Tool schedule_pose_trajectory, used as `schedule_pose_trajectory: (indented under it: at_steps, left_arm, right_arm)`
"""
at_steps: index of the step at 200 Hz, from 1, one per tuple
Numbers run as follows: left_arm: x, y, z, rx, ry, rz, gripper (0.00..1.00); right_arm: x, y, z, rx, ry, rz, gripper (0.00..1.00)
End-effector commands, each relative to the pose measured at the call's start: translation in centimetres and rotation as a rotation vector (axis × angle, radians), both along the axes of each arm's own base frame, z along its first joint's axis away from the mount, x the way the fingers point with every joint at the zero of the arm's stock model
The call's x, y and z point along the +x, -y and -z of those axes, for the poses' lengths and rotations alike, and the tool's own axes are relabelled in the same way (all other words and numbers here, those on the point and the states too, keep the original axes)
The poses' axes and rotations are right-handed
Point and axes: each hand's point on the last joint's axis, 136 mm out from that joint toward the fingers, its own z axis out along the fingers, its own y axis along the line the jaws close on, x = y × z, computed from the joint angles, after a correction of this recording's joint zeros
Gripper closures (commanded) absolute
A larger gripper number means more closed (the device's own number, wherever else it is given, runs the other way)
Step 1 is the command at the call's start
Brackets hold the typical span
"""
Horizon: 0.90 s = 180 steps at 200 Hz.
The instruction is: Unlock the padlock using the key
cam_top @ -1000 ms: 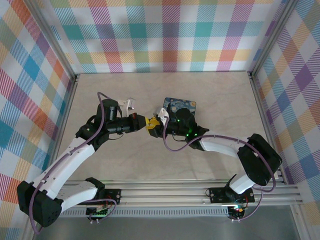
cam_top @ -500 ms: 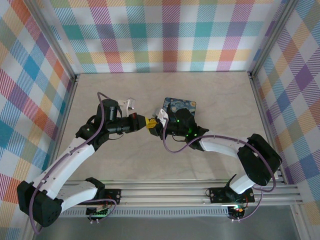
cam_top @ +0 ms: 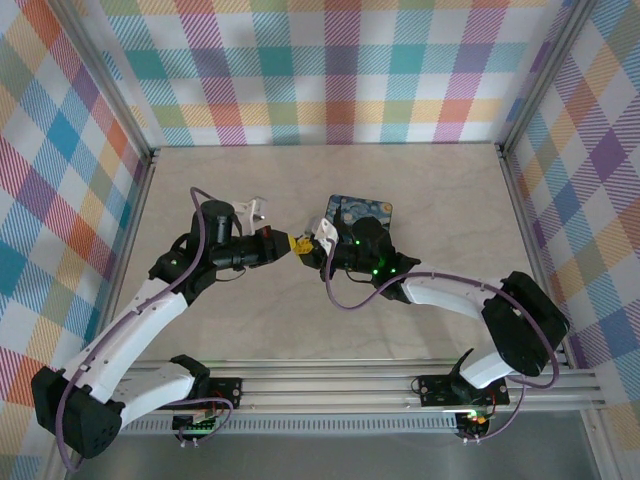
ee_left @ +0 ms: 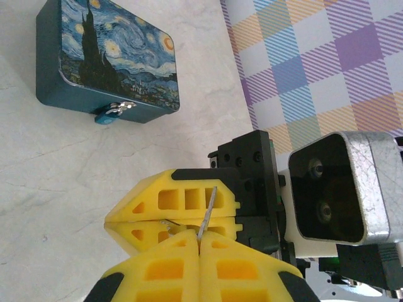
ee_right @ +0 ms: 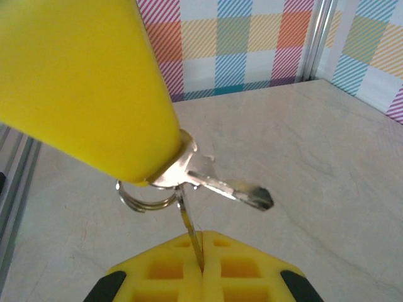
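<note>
My right gripper will open and take the key again close to the ring [ee_right: 181,194], because it is pinching that key by the end of its blade.
A small blue padlock [ee_left: 106,116] hangs on the front clasp of a starry-night box [ee_left: 113,56], which lies flat on the table [cam_top: 362,210] just behind my right wrist. Two silvery keys share one ring [ee_right: 141,196]. My left gripper [ee_left: 199,238] is shut on the head of one key [ee_right: 230,187], whose blade sticks out free. My right gripper [ee_right: 203,239] is shut on the other key [ee_right: 191,228], seen edge-on. Both grippers meet tip to tip above the table's middle, left gripper [cam_top: 288,244] and right gripper [cam_top: 304,249], a hand's width left of the box.
Marble-patterned tabletop [cam_top: 420,180] lies inside checked walls [cam_top: 330,70], with aluminium rails [cam_top: 330,380] along the near edge. The box sits right of centre, close behind my right arm [cam_top: 440,290]. Purple cables loop beside both wrists.
My right gripper has closed from partly open to shut on the second key. Both wrists have shifted slightly at the meeting point; the box has not moved.
</note>
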Motion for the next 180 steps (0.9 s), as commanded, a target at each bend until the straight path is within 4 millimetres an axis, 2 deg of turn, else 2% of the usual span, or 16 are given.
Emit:
schedule_pose_trajectory:
  at_steps: [1,10,21,57,95,121,161,180]
  left_arm:
    - [-0.1,-0.3,0.3,0.0,-0.005,-0.015,1.0]
    - [-0.1,-0.2,0.3,-0.001,-0.004,-0.012,1.0]
    - [-0.2,-0.2,0.3,0.0,-0.006,-0.011,1.0]
    - [-0.3,-0.2,0.2,-0.002,-0.004,-0.01,1.0]
    - [-0.4,-0.3,0.1,-0.002,-0.002,-0.011,1.0]
    - [-0.3,-0.3,0.4,0.0,-0.006,-0.014,1.0]
    - [-0.3,-0.4,0.6,0.0,-0.012,-0.02,1.0]
    - [-0.3,-0.7,0.9,0.012,-0.018,-0.033,1.0]
  right_arm:
    - [-0.7,-0.2,-1.3,0.022,0.05,-0.03,0.88]
    - [-0.8,-0.3,-1.3,0.022,0.048,-0.035,0.77]
    - [-0.8,-0.4,-1.4,0.025,0.049,-0.038,0.72]
    - [-0.9,-0.8,-1.7,0.029,0.051,-0.052,0.71]
    - [-0.9,-1.0,-1.7,0.035,0.051,-0.058,0.79]
    - [-1.0,-1.2,-2.0,0.045,0.055,-0.062,0.8]
    - [-0.8,-1.0,-2.2,0.044,0.072,-0.036,1.0]
    - [-0.4,-0.7,-2.1,0.017,0.095,0.003,1.0]
